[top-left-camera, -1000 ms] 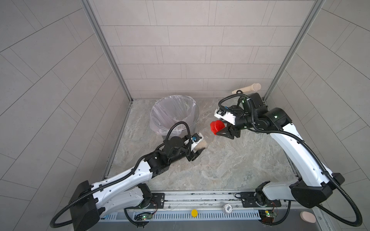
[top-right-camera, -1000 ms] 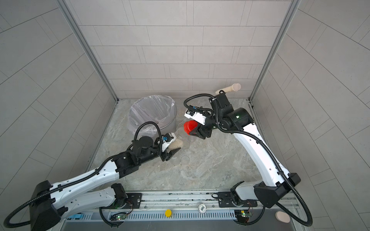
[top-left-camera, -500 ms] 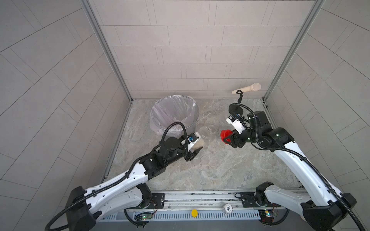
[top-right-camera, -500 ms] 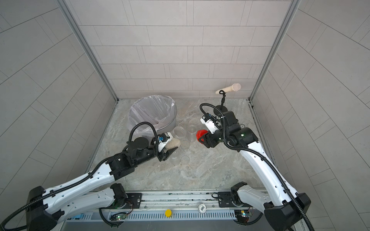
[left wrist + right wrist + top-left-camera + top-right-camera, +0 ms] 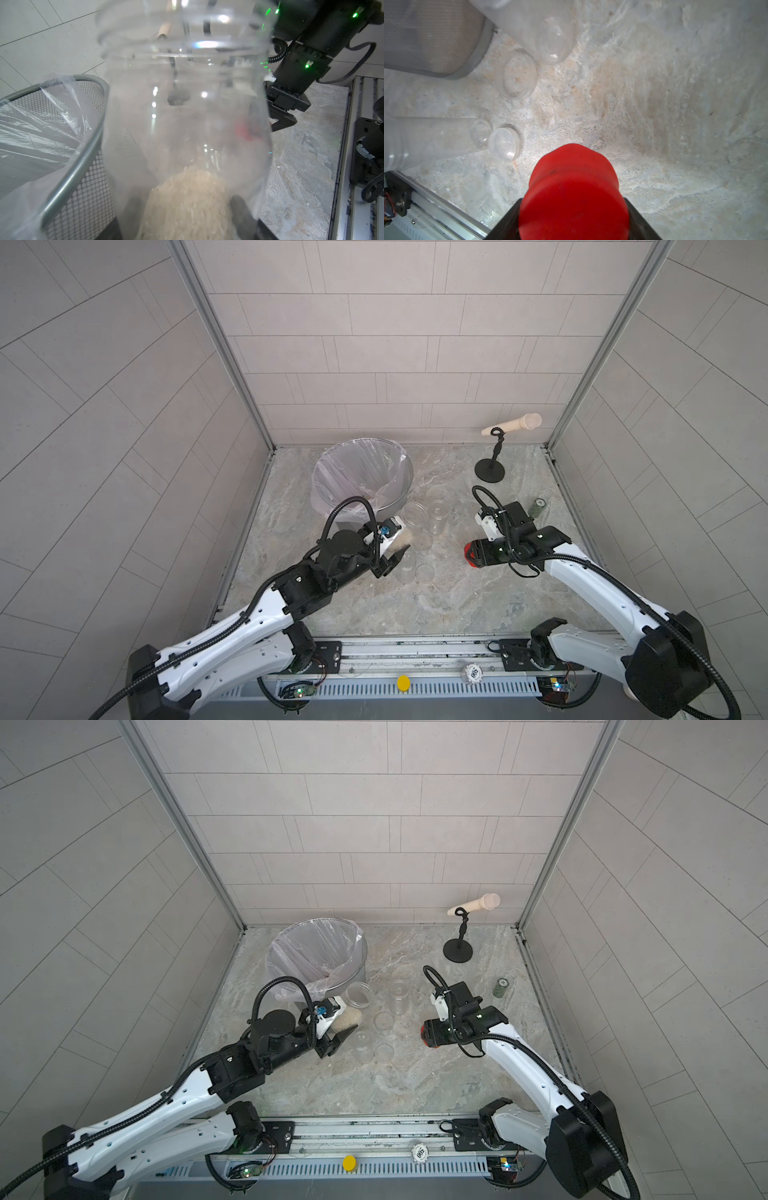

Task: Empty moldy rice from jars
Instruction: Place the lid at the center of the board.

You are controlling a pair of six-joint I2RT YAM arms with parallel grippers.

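Note:
The red lid, now held low over the table, will be set free from my right gripper on the table (image 5: pixel 454 568) (image 5: pixel 562 152), close beside the clear lid that is the smaller one.
My left gripper (image 5: pixel 390 552) (image 5: pixel 182 218) is shut on a clear jar (image 5: pixel 409 522) (image 5: pixel 356 999) (image 5: pixel 187 116) right beside the bin. The jar has no lid, and its mouth points up and away from the gripper. Moldy rice (image 5: pixel 406 536) (image 5: pixel 351 1018) (image 5: pixel 187 203) lies pale and grainy at its base, between the fingers. My right gripper (image 5: pixel 477 556) (image 5: pixel 432 1036) (image 5: pixel 573 209) is shut on the red lid (image 5: pixel 468 556) (image 5: pixel 424 1036) (image 5: pixel 571 187), low over the table. Two empty clear jars (image 5: pixel 437 516) (image 5: pixel 406 566) (image 5: pixel 398 996) (image 5: pixel 425 141) stand between the arms.
The metal mesh bin (image 5: pixel 397 502) (image 5: pixel 362 965) (image 5: pixel 83 162) with a plastic liner stands at the back left. Two clear lids (image 5: pixel 424 541) (image 5: pixel 424 572) (image 5: pixel 517 74) (image 5: pixel 503 143) lie by the jars. A small green cylinder (image 5: pixel 538 507) (image 5: pixel 502 987) and a microphone stand (image 5: pixel 490 468) (image 5: pixel 458 950) are at the back right.
My right arm has carried the red lid away from the jar, down and toward the front of the table. The left gripper has kept its hold on the jar, almost in place.

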